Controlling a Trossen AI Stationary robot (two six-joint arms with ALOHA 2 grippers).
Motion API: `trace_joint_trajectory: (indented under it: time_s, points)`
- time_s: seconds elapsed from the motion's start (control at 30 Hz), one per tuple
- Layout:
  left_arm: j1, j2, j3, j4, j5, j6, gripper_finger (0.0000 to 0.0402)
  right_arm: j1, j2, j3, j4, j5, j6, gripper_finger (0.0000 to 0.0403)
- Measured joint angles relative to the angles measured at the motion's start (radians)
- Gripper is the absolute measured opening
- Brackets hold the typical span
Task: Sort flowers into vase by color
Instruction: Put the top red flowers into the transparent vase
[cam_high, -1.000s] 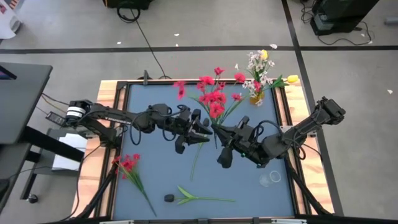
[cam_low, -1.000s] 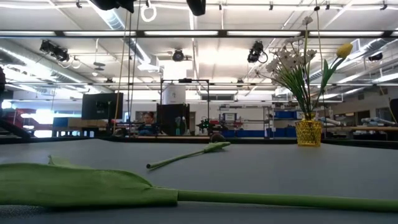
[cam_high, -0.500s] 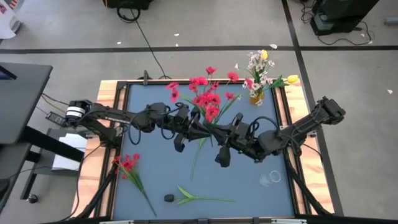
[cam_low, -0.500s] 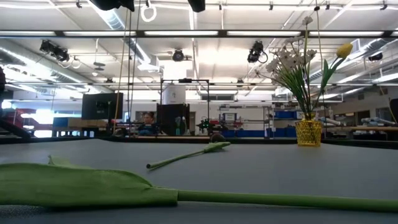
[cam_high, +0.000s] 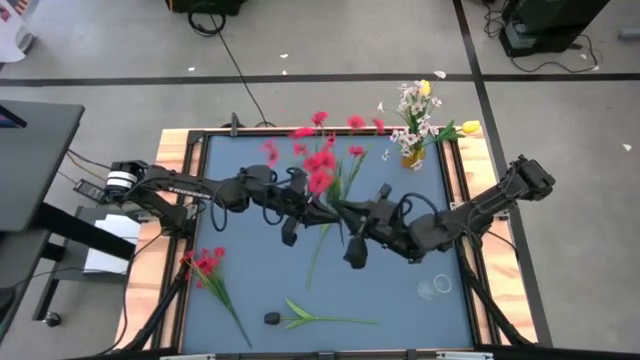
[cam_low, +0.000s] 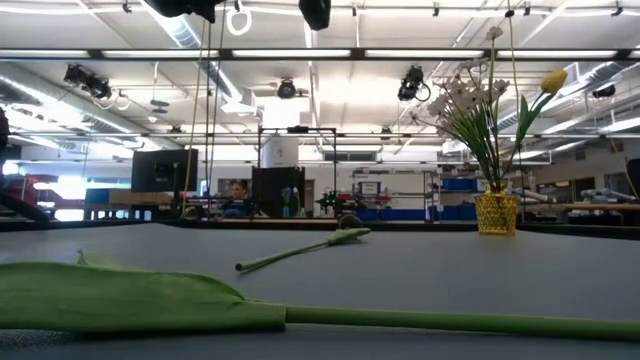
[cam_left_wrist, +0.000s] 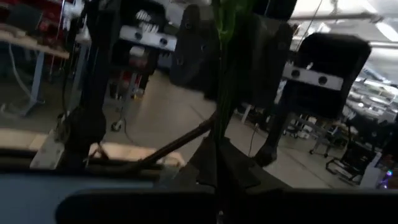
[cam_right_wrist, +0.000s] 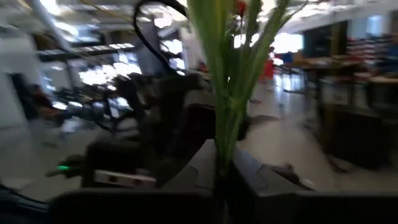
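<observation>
The stems of the red bunch of flowers are pinched in my right gripper below where the leaves gather, so it should open and close at the leaves' base (cam_right_wrist: 235, 103) while my left gripper holds.
A bunch of red flowers (cam_high: 320, 160) is held above the middle of the table, blossoms toward the far edge. My left gripper (cam_high: 322, 208) and my right gripper (cam_high: 346, 216) meet at its green stems, both shut on them. A yellow vase (cam_high: 412, 156) at the far right holds white sprays and yellow tulips (cam_low: 553, 78). On the table lie a second red bunch (cam_high: 205, 265) at the near left, a dark-headed bud with long leaves (cam_high: 300, 318) near the front edge, and a loose green stem (cam_high: 317, 255) in the middle. My left gripper pinches the red bunch's green stems (cam_left_wrist: 219, 146) between its two fingers, coming level from the table's left, across the stems. The bunch rises out of the fingers, clear of the table. My right gripper pinches the same bunch's stems (cam_right_wrist: 224, 152) between its two fingers, coming level from the table's right. The stems and leaves stand up out of the fingers.
A clear glass (cam_high: 435, 287) lies on the mat at the near right. A wooden frame (cam_high: 172, 150) borders the blue-grey mat. In the low view the long leaf (cam_low: 120, 298) lies close in front, the loose stem (cam_low: 300, 250) behind it.
My left gripper has shut on the red bunch's stems. My right gripper has carried the bunch toward the table's left, up against my left gripper. The blossoms have swung toward the left edge.
</observation>
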Motion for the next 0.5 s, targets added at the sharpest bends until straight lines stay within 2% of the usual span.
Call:
trace_joint_trajectory:
  time_s: [0.1,0.2,0.27,0.37,0.5]
  points:
    - [-0.002,0.0,0.001,-0.074,0.0,0.0,0.0001,0.035,-0.044,0.0,-0.092,0.086,0.046,0.0083]
    - [-0.002,0.001,0.0,-0.125,-0.014,0.022,0.0,0.054,-0.101,0.002,-0.267,0.091,0.189,0.0138]
    - [-0.001,0.001,0.0,-0.14,-0.015,0.025,0.0,0.057,-0.133,0.002,-0.417,0.041,0.324,0.0171]
    - [-0.001,0.001,0.0,-0.155,-0.016,0.041,0.0,0.034,-0.171,0.001,-0.58,-0.102,0.513,0.0208]
    - [-0.001,0.001,0.0,-0.181,-0.015,0.08,0.0,0.001,-0.173,0.001,-0.627,-0.211,0.583,0.023]
